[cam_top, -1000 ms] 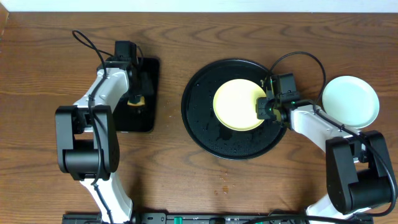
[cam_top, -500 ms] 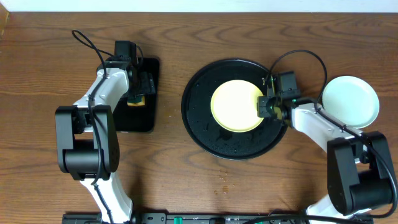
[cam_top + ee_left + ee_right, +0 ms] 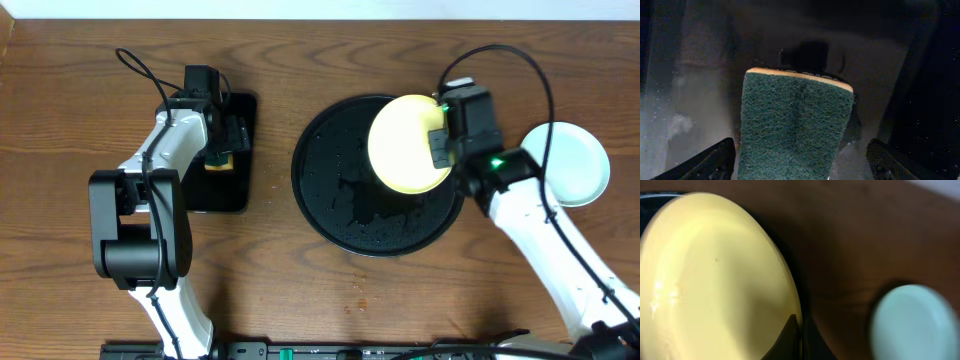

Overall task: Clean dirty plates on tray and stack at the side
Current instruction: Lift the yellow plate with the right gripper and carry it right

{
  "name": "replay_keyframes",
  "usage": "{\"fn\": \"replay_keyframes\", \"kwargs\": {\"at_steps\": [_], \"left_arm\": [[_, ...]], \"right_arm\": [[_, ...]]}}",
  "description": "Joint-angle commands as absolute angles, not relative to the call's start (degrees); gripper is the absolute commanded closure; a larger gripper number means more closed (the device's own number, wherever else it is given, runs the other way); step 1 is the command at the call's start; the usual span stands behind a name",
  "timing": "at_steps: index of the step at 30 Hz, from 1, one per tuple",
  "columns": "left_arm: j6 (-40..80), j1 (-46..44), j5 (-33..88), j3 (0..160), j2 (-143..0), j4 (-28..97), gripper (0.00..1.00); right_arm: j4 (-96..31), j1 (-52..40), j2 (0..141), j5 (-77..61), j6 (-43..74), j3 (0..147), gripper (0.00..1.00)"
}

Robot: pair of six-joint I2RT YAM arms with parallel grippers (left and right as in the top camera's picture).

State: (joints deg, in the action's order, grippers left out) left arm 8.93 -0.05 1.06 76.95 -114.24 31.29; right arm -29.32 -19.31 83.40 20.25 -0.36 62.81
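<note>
The robot's right gripper should set the pale yellow plate down on top of the mint-white plate (image 3: 563,166) (image 3: 914,329) beside the round tray.
The pale yellow plate (image 3: 405,145) is lifted and tilted above the right part of the large round black tray (image 3: 335,195). My right gripper (image 3: 438,148) is shut on the plate's right rim; in the right wrist view the fingers (image 3: 799,335) pinch the edge of the yellow plate (image 3: 715,280). A mint-white plate (image 3: 575,165) lies on the table to the right of the tray, and also shows in the right wrist view (image 3: 915,322). My left gripper (image 3: 800,165) is open with its fingers on either side of a green sponge (image 3: 792,125).
The sponge (image 3: 218,160) lies on a small rectangular black tray (image 3: 235,190) at the left. The round tray's surface is wet with droplets. Small brown specks lie on the table (image 3: 358,290) in front of the round tray.
My right gripper has lifted the yellow plate off the round tray and moved it up and to the right, tilting it. The left arm has stayed over the sponge.
</note>
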Motion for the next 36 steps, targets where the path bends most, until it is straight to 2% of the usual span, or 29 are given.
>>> {"fn": "replay_keyframes", "kwargs": {"at_steps": [1,8,14,21,29,32,36], "left_arm": [[8.6,0.3,0.2,76.7,-114.2,31.4,0.16],[8.6,0.3,0.2,76.7,-114.2,31.4,0.15],[8.6,0.3,0.2,76.7,-114.2,31.4,0.15],[8.6,0.3,0.2,76.7,-114.2,31.4,0.15],[8.6,0.3,0.2,76.7,-114.2,31.4,0.15],[8.6,0.3,0.2,76.7,-114.2,31.4,0.15],[8.6,0.3,0.2,76.7,-114.2,31.4,0.15]], "right_arm": [[-29.1,-24.6,81.6,36.0,-5.5,63.5,0.99],[-22.0,-37.6,81.8,61.5,-15.3,63.5,0.99],[-14.7,-44.3,81.8,70.4,-21.1,63.5,0.99],[-13.9,-45.8,81.8,70.5,-20.8,63.5,0.99],[-14.7,-44.6,81.8,69.7,-14.9,63.4,0.99],[-16.2,-43.6,81.8,63.7,-11.6,63.4,0.99],[-20.9,-38.5,81.8,42.6,-4.3,63.4,0.99]]}}
